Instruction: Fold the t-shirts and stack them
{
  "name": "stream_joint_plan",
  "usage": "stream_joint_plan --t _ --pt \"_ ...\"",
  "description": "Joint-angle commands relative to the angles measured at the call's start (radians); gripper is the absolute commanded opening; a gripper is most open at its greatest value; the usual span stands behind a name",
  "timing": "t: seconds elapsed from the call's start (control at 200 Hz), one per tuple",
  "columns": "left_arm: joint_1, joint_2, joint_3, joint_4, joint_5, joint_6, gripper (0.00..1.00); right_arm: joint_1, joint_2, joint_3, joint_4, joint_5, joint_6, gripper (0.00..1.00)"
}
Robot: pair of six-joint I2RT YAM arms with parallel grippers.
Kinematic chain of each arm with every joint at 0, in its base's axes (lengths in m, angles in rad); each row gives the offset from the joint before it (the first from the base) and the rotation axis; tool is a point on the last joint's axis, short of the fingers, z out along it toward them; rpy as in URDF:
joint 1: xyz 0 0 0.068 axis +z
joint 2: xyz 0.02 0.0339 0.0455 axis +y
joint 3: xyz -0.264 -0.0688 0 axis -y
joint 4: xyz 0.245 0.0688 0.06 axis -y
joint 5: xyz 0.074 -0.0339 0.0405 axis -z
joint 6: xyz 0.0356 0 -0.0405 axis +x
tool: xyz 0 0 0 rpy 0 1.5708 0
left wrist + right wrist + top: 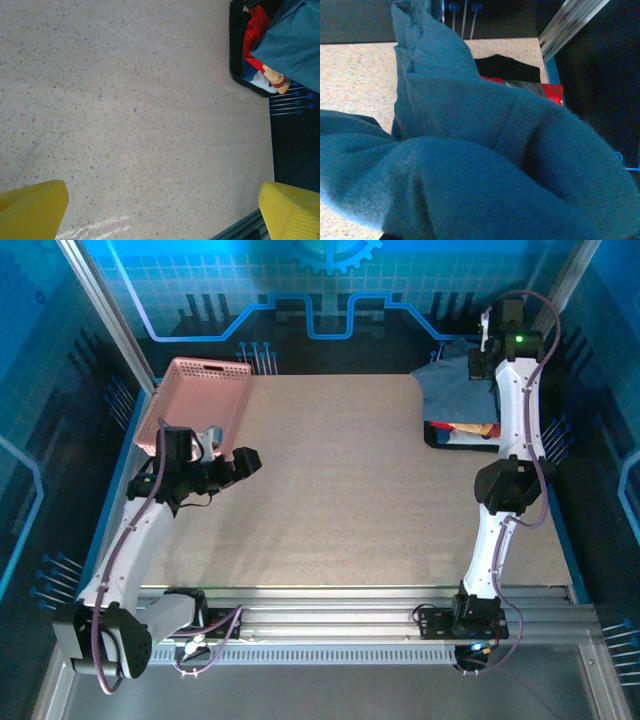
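Note:
Next, I release the slate-blue t-shirt from my right gripper, spread on top of the red and black t-shirt (471, 409).
The slate-blue t-shirt (452, 387) lies bunched at the table's far right corner, one part drawn up to my right gripper (487, 346). In the right wrist view the same slate-blue t-shirt (470, 165) gathers in thick folds right at the jaws and hides the fingers. The gripper is shut on that cloth. Beneath and in front of it lies the red and black t-shirt (462, 432), whose red edge (551, 90) peeks out behind the blue. My left gripper (233, 457) hovers at the left beside the basket, open and empty, with its yellow fingertips (32, 210) wide apart over bare table.
A pink lattice basket (198, 400) stands at the far left corner, just behind the left arm. The speckled tabletop (340, 490) stretches between the two arms. Metal frame posts and a blue rim border the table's edges.

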State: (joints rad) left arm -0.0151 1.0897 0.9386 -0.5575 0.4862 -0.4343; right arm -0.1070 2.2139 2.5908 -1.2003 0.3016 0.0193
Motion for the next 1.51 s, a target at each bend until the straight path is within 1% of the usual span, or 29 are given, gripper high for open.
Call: stream_joint_plan --t 0.0,0.145,0.17,0.27,0.475,0.675,0.705,0.75,0.775,0.815,0.855,0.88,0.895,0.955,1.016,1.056,1.121,1.181,1.236,1.316,1.336,1.396,1.426,1.441,1.451,1.501 --pt "0.005 0.016 0.039 -0.061 -0.025 0.041 0.99 -0.043 0.059 -0.008 0.016 -0.01 -0.001 0.0" --pt "0.004 0.04 0.054 -0.08 -0.042 0.045 0.99 -0.079 0.107 0.017 0.033 -0.01 0.0 0.0" --pt "0.005 0.044 0.054 -0.083 -0.044 0.044 0.99 -0.085 0.139 0.027 0.034 -0.016 0.003 0.0" --pt "0.004 0.058 0.06 -0.094 -0.051 0.038 0.99 -0.113 0.183 0.056 0.042 -0.019 0.005 0.0" --pt "0.005 0.064 0.081 -0.113 -0.089 0.029 0.99 -0.172 0.273 0.136 0.055 -0.058 0.026 0.0" --pt "0.004 0.063 0.082 -0.125 -0.122 0.025 0.99 -0.2 0.348 0.204 0.089 -0.095 0.042 0.0" --pt "0.004 0.062 0.081 -0.126 -0.125 0.025 0.99 -0.201 0.357 0.212 0.096 -0.104 0.046 0.01" --pt "0.004 0.062 0.081 -0.13 -0.132 0.024 0.99 -0.203 0.368 0.215 0.114 -0.108 0.048 0.08" --pt "0.004 0.062 0.08 -0.13 -0.135 0.023 0.99 -0.204 0.371 0.213 0.126 -0.113 0.055 0.14" --pt "0.004 0.064 0.077 -0.131 -0.143 0.023 0.99 -0.206 0.379 0.216 0.147 -0.126 0.066 0.27" --pt "0.004 0.064 0.075 -0.134 -0.15 0.022 0.99 -0.205 0.384 0.219 0.167 -0.142 0.081 0.47" --pt "0.004 0.065 0.074 -0.134 -0.152 0.019 0.99 -0.205 0.381 0.22 0.182 -0.148 0.093 0.57" --pt "0.004 0.067 0.073 -0.133 -0.151 0.019 0.99 -0.203 0.379 0.218 0.188 -0.151 0.1 0.61" --pt "0.004 0.068 0.069 -0.128 -0.15 0.012 0.99 -0.202 0.369 0.227 0.203 -0.163 0.127 0.71" --pt "0.004 0.07 0.066 -0.112 -0.143 0.003 0.99 -0.204 0.343 0.218 0.192 -0.162 0.152 0.75" --pt "0.004 0.07 0.063 -0.097 -0.137 -0.003 0.99 -0.204 0.311 0.164 0.195 -0.147 0.169 0.77" --pt "0.004 0.072 0.063 -0.075 -0.129 -0.007 0.99 -0.215 0.225 0.021 0.216 -0.182 0.214 0.78" --pt "0.004 0.077 0.059 -0.053 -0.121 -0.012 0.99 -0.231 0.122 -0.165 0.28 -0.201 0.26 0.79" --pt "0.004 0.081 0.054 -0.031 -0.106 -0.011 0.99 -0.254 -0.008 -0.357 0.372 -0.247 0.313 0.8" --pt "0.004 0.087 0.05 -0.007 -0.101 -0.01 0.99 -0.289 -0.169 -0.605 0.509 -0.322 0.383 0.87" --pt "0.004 0.087 0.047 0.003 -0.096 -0.01 0.99 -0.298 -0.204 -0.653 0.533 -0.343 0.398 0.9" --pt "0.004 0.084 0.037 0.034 -0.091 -0.007 0.99 -0.323 -0.302 -0.796 0.593 -0.385 0.428 0.91" --pt "0.004 0.082 0.032 0.048 -0.094 -0.007 0.99 -0.331 -0.351 -0.864 0.621 -0.397 0.435 0.92" --pt "0.004 0.082 0.029 0.054 -0.097 -0.007 0.99 -0.334 -0.376 -0.898 0.636 -0.398 0.435 0.98" --pt "0.004 0.082 0.028 0.057 -0.1 -0.005 0.99 -0.335 -0.391 -0.919 0.646 -0.398 0.434 1.0" --pt "0.006 0.085 0.022 0.075 -0.106 0.0 0.99 -0.342 -0.465 -1.009 0.684 -0.385 0.423 1.0"
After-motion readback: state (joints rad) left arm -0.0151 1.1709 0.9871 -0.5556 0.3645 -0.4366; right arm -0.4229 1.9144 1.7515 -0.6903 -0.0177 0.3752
